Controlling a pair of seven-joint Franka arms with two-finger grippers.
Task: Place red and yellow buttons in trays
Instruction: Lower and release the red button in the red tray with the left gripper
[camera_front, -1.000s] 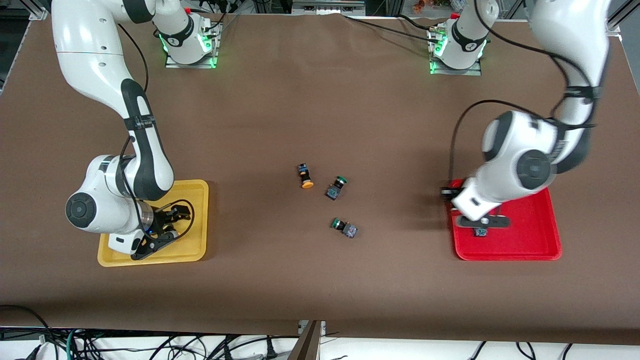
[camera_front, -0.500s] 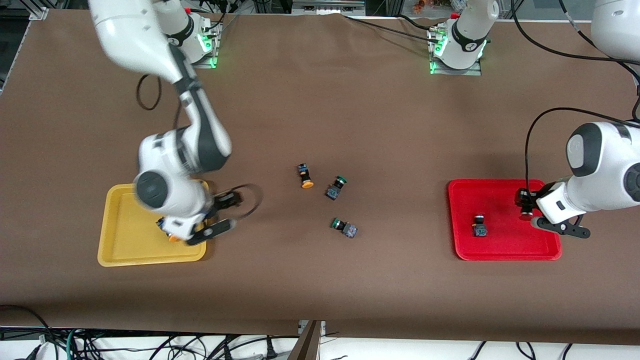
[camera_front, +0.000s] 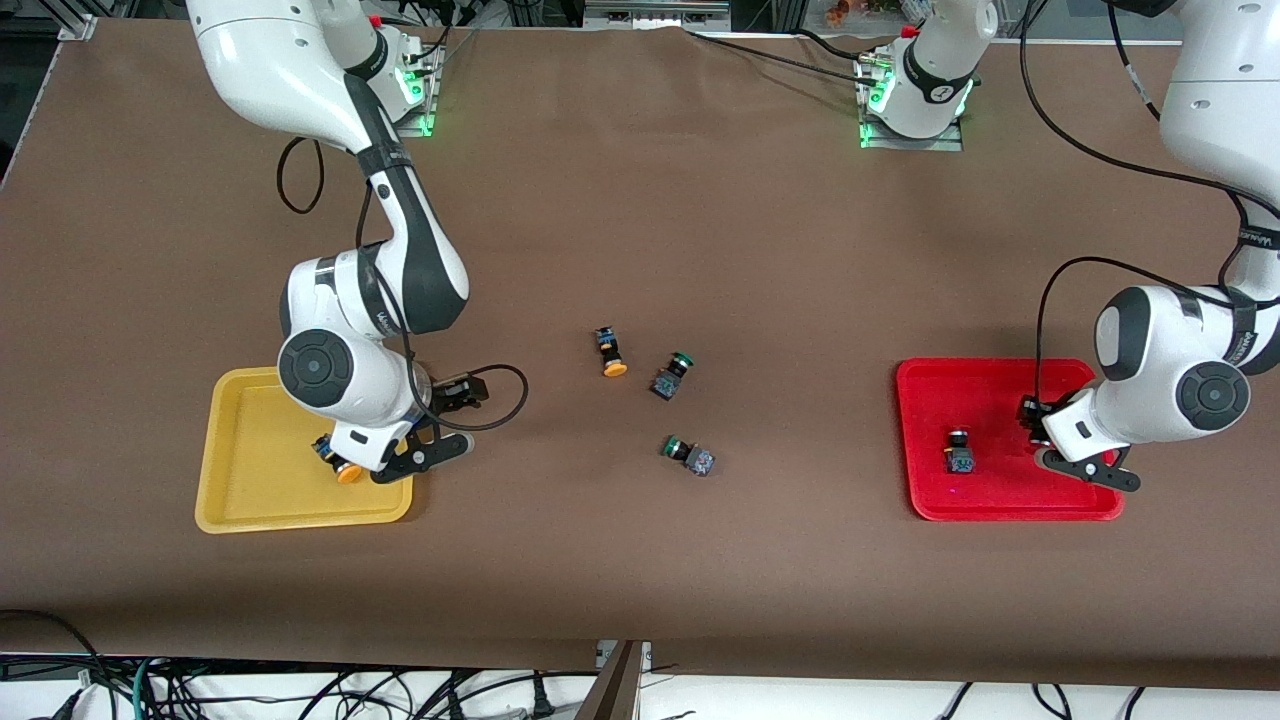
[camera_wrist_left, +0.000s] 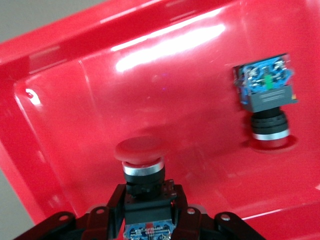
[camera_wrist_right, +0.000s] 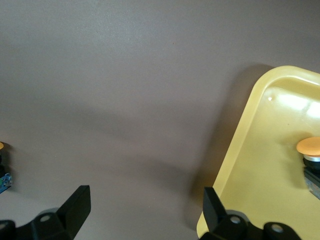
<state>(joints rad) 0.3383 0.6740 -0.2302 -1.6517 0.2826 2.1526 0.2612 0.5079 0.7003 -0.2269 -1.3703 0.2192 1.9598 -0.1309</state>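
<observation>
My right gripper is going to close on the blue base (camera_front: 606, 338) (camera_wrist_right: 5, 182) of the loose yellow button in the middle of the table, at the end opposite the button's yellow cap.
My left gripper (camera_front: 1045, 430) is shut on a red button (camera_wrist_left: 144, 165) and holds it low over the red tray (camera_front: 1000, 500), at the tray's left-arm end; the tray's wall shows in the left wrist view (camera_wrist_left: 45, 145). A second red button (camera_front: 960, 455) lies in that tray (camera_wrist_left: 265, 105). My right gripper (camera_front: 437, 440) is open and empty over the table at the yellow tray's (camera_front: 250, 500) edge (camera_wrist_right: 146, 205). One yellow button (camera_front: 340, 465) lies in the yellow tray (camera_wrist_right: 311, 150). Another yellow button (camera_front: 610, 355) lies mid-table.
Two green-capped switches (camera_front: 672, 375) (camera_front: 690, 455) lie mid-table, beside the loose yellow button and nearer the front camera. Brown mat (camera_front: 640, 200) covers the table. Cables hang from both arms.
My right gripper moved off the yellow tray's middle to its edge, leaving a yellow button in the tray. My left gripper swung from beside the lying red button to the tray's left-arm end.
</observation>
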